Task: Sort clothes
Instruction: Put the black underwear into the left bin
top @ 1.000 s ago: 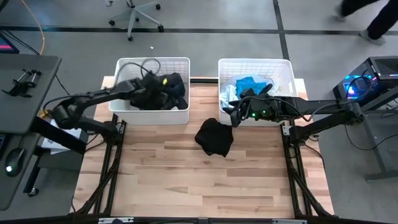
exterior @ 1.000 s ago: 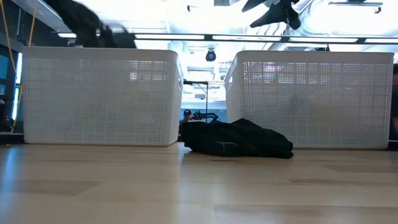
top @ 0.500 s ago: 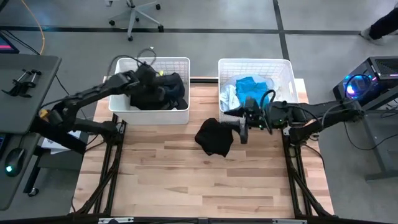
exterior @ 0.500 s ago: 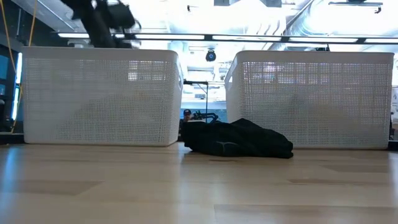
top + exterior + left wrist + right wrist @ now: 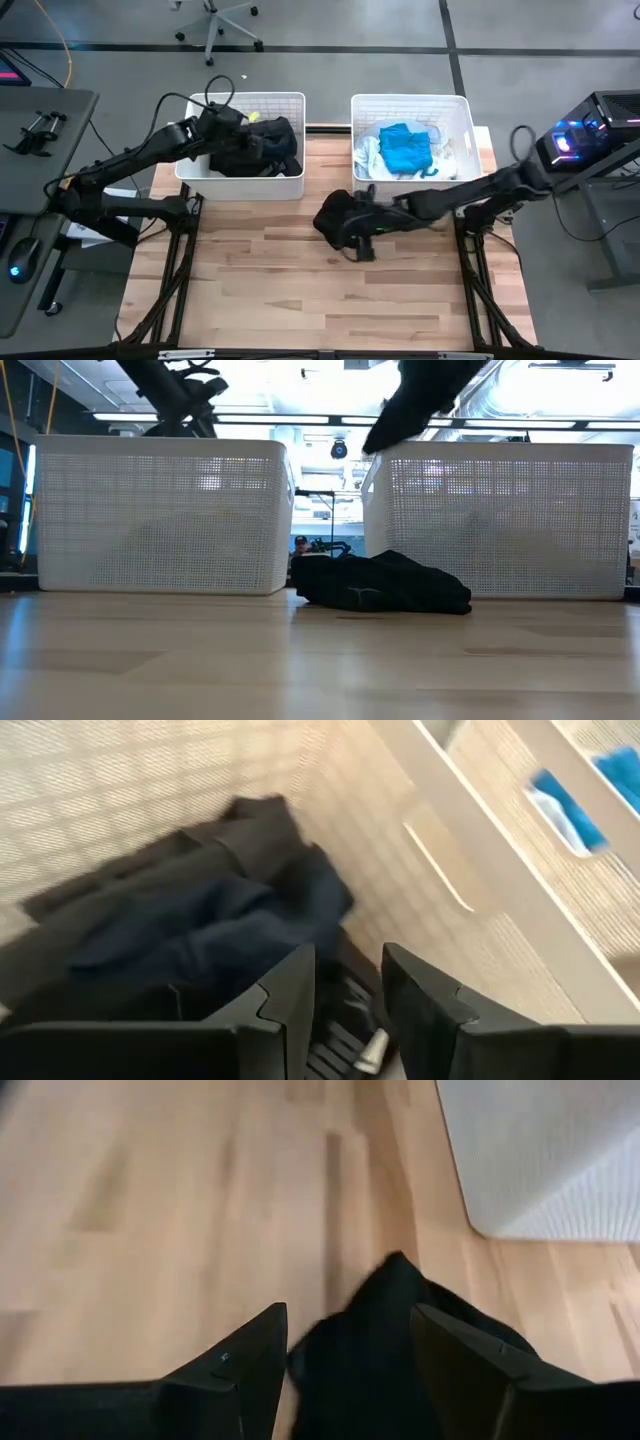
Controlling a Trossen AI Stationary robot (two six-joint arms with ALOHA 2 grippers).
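Note:
I should close my right gripper on the crumpled middle (image 5: 338, 222) (image 5: 372, 1355) of the black garment, which is lying on the table in front of the two baskets.
A black garment (image 5: 333, 222) lies crumpled on the wooden table in front of the gap between two white lattice baskets; it also shows in the low view (image 5: 385, 585). My right gripper (image 5: 355, 225) is open above it, and the garment (image 5: 390, 1330) shows ahead between its fingers. My left gripper (image 5: 232, 122) is open and empty over the left basket (image 5: 240, 187), above a heap of black and navy clothes (image 5: 200, 930). The right basket (image 5: 460, 110) holds a bright blue garment (image 5: 405, 148) and white ones (image 5: 370, 155).
The two baskets stand side by side at the table's far edge, with a narrow gap between them. In the low view they are tall walls (image 5: 160, 515) (image 5: 500, 520) behind the garment. Bare wood (image 5: 300, 290) stretches toward the near edge.
My right gripper has left the right basket and gone toward the table's near edge and left, to a place over the black garment. My left gripper has drawn back toward the table's left over the left basket. The black garment has kept still.

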